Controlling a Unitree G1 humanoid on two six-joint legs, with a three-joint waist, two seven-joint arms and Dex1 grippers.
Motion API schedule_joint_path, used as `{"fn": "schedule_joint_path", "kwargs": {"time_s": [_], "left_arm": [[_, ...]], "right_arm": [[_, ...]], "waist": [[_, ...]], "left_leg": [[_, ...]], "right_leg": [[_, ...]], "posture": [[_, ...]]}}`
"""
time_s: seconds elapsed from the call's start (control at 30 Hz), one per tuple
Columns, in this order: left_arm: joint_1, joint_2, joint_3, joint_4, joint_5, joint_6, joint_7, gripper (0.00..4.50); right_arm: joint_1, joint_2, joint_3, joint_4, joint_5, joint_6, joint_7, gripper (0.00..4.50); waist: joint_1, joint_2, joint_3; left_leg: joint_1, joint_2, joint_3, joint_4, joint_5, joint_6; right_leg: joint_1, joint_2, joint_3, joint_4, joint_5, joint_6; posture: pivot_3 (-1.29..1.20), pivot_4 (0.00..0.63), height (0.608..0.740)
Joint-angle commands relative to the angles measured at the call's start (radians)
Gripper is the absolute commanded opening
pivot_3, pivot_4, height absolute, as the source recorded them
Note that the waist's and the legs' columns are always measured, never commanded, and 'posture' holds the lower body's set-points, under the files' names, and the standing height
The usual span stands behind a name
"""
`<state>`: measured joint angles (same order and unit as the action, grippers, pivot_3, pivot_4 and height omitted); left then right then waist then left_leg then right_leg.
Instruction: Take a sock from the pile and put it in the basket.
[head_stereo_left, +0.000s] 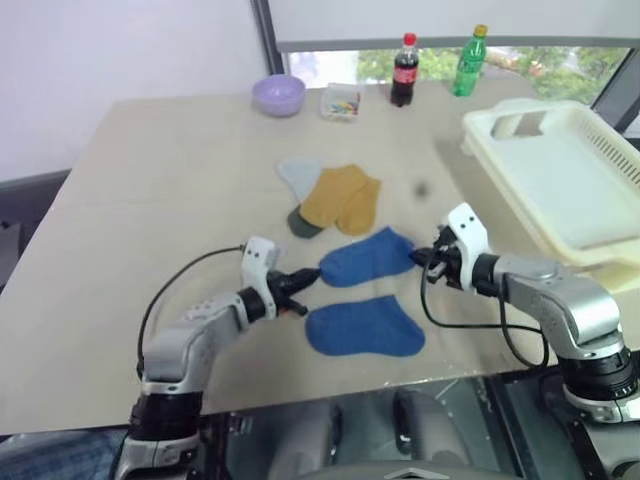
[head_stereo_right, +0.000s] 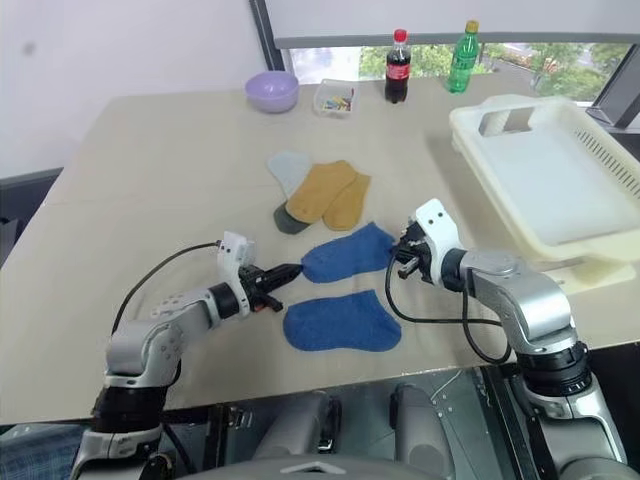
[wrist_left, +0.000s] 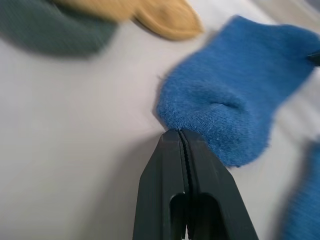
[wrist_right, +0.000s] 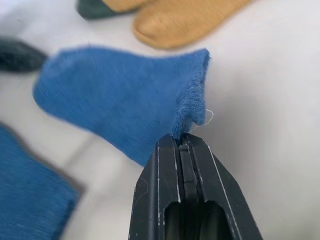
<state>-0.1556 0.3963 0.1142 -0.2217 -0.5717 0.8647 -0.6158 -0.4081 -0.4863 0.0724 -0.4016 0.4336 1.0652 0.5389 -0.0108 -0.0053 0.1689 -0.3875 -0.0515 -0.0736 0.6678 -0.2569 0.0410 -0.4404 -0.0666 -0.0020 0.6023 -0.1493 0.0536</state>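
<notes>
A second blue sock is lying flat in front. Next, my right gripper lets go of its blue sock on top of the second blue sock (head_stereo_left: 363, 325).
The blue sock (head_stereo_left: 368, 257) stretches between my two grippers near the table's front. My right gripper (head_stereo_left: 420, 260) is shut on its cuff edge (wrist_right: 192, 107), which stands lifted off the table. My left gripper (head_stereo_left: 310, 276) is shut too, and its tips (wrist_left: 178, 132) pinch the very edge of the toe. A second blue sock (head_stereo_left: 365, 328) lies flat just in front. Behind them is the pile: mustard-yellow socks (head_stereo_left: 343, 198), a pale grey one (head_stereo_left: 298, 175) and a dark grey one (head_stereo_left: 303, 224). The cream basket (head_stereo_left: 480, 125) stands at the right.
Along the table's far edge are a lilac bowl (head_stereo_left: 278, 95), a small clear box (head_stereo_left: 340, 102), a cola bottle (head_stereo_left: 404, 70) and a green bottle (head_stereo_left: 470, 60). Bare tabletop lies to the left of the socks. The table's front edge runs beneath my arms.
</notes>
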Motion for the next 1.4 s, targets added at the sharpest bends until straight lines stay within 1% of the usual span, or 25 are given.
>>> {"fn": "schedule_joint_path", "kwargs": {"time_s": [0.03, 0.17, 0.2, 0.37, 0.47, 0.6, 0.77, 0.93, 1.13, 1.4], "left_arm": [[0.026, 0.021, 0.041, -0.042, -0.071, 0.044, -0.021, 0.04], [0.039, 0.023, 0.122, -0.086, -0.194, 0.086, -0.036, 0.04], [0.049, 0.032, 0.136, -0.096, -0.215, 0.094, -0.045, 0.04], [0.14, 0.091, 0.208, -0.197, -0.348, 0.128, -0.104, 0.04], [0.196, 0.121, 0.231, -0.237, -0.397, 0.135, -0.103, 0.04], [0.263, 0.161, 0.283, -0.278, -0.495, 0.159, -0.102, 0.04], [0.35, 0.206, 0.287, -0.302, -0.497, 0.136, -0.117, 0.04], [0.4, 0.203, 0.26, -0.314, -0.472, 0.078, -0.127, 0.04], [0.4, 0.191, 0.231, -0.306, -0.472, 0.034, -0.113, 0.04], [0.4, 0.197, 0.201, -0.292, -0.436, 0.002, -0.11, 0.04]], "right_arm": [[0.0, 0.003, -0.048, -0.105, 0.045, 0.043, -0.022, 0.0], [0.018, 0.024, -0.12, -0.211, 0.134, 0.132, -0.043, 0.0], [0.024, 0.029, -0.137, -0.233, 0.155, 0.157, -0.047, 0.0], [0.099, 0.059, -0.245, -0.372, 0.265, 0.283, -0.086, 0.0], [0.13, 0.118, -0.319, -0.437, 0.332, 0.363, -0.132, 0.0], [0.168, 0.191, -0.405, -0.501, 0.407, 0.453, -0.172, 0.0], [0.254, 0.237, -0.466, -0.539, 0.441, 0.521, -0.206, 0.0], [0.339, 0.262, -0.472, -0.56, 0.458, 0.549, -0.232, 0.0], [0.399, 0.274, -0.469, -0.575, 0.484, 0.549, -0.255, 0.0], [0.429, 0.264, -0.456, -0.558, 0.482, 0.547, -0.269, 0.0]], "waist": [[0.0, 0.0, 0.001], [0.0, -0.002, 0.002], [0.0, -0.002, 0.002], [-0.001, -0.002, 0.002], [0.0, -0.002, 0.002], [-0.001, -0.002, 0.003], [-0.001, -0.002, 0.003], [-0.001, -0.002, 0.003], [-0.002, -0.001, 0.003], [-0.002, -0.001, 0.004]], "left_leg": [[0.0, 0.0, 0.0, 0.0, 0.0, 0.0], [-0.003, 0.0, -0.001, 0.0, 0.0, 0.0], [-0.007, 0.0, -0.001, 0.001, 0.0, 0.0], [-0.008, 0.0, -0.001, 0.001, 0.0, 0.0], [-0.009, 0.0, -0.001, 0.0, 0.0, 0.0], [-0.008, 0.0, -0.001, 0.0, 0.0, 0.0], [-0.008, 0.0, -0.001, 0.0, 0.0, 0.0], [-0.008, 0.0, -0.001, 0.0, 0.0, 0.0], [-0.008, 0.0, -0.001, 0.0, 0.0, -0.001], [-0.009, 0.0, -0.001, -0.001, 0.0, -0.001]], "right_leg": [[0.0, 0.0, 0.0, 0.0, 0.0, 0.0], [-0.002, 0.0, 0.0, 0.0, -0.001, -0.001], [-0.006, 0.0, -0.001, 0.001, 0.0, 0.0], [-0.007, 0.0, -0.001, 0.0, 0.0, -0.001], [-0.008, -0.002, -0.001, 0.0, -0.002, -0.004], [-0.007, -0.001, -0.001, 0.0, -0.002, -0.004], [-0.007, -0.002, -0.002, 0.0, -0.003, -0.004], [-0.008, -0.002, -0.001, -0.001, -0.003, -0.004], [-0.008, -0.004, -0.001, -0.001, -0.003, -0.004], [-0.008, -0.003, -0.002, -0.002, -0.003, -0.004]], "posture": [[0.0, 0.15, 0.732], [0.0, 0.15, 0.732], [0.0, 0.15, 0.732], [0.0, 0.15, 0.732], [0.0, 0.15, 0.732], [0.0, 0.15, 0.732], [0.0, 0.15, 0.732], [0.0, 0.15, 0.732], [0.0, 0.15, 0.732], [0.0, 0.15, 0.732]]}}
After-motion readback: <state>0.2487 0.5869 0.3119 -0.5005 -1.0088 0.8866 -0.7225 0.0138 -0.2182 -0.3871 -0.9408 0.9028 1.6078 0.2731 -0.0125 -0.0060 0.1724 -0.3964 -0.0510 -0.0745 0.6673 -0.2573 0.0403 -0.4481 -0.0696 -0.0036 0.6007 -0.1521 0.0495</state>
